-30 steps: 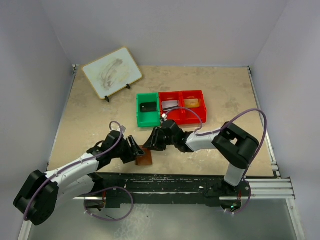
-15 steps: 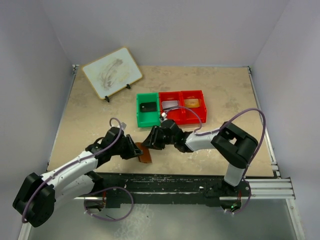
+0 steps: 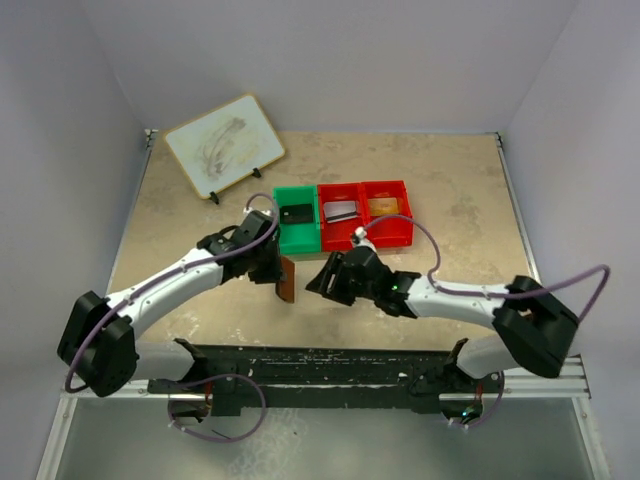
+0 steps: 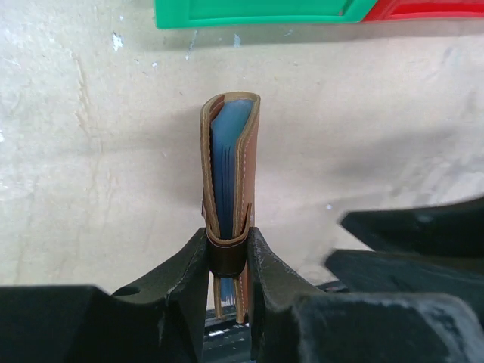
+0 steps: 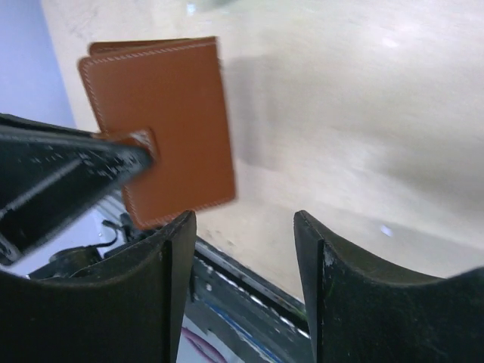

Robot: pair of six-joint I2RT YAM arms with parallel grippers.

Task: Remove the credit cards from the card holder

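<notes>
The card holder's side tab is pinched in my left gripper, so next I lay the holder flat and take its spine [image 5: 226, 121], leaving the tab for my right gripper.
The card holder [image 3: 287, 281], a brown leather bifold, is folded and held on edge above the table, just in front of the green bin [image 3: 296, 240]. My left gripper [image 3: 278, 270] is shut on it, the fingers pinching its side tab [image 4: 226, 253] in the left wrist view. Blue layers [image 4: 229, 155] show between the leather flaps; I cannot tell whether they are credit cards or inner panels. My right gripper [image 3: 319, 281] stands open just right of the card holder [image 5: 162, 113], with nothing between its fingers [image 5: 178, 249].
A green bin holding a small black item [image 3: 296, 213] and a two-part red bin [image 3: 366, 232] with flat items stand behind the grippers. A picture board on a stand [image 3: 224, 143] is at the back left. The table's near edge rail [image 3: 340, 355] runs below both grippers.
My left gripper has shut on the card holder and carried it up and away from the near edge toward the green bin. The right gripper has opened wider and drawn back to the right.
</notes>
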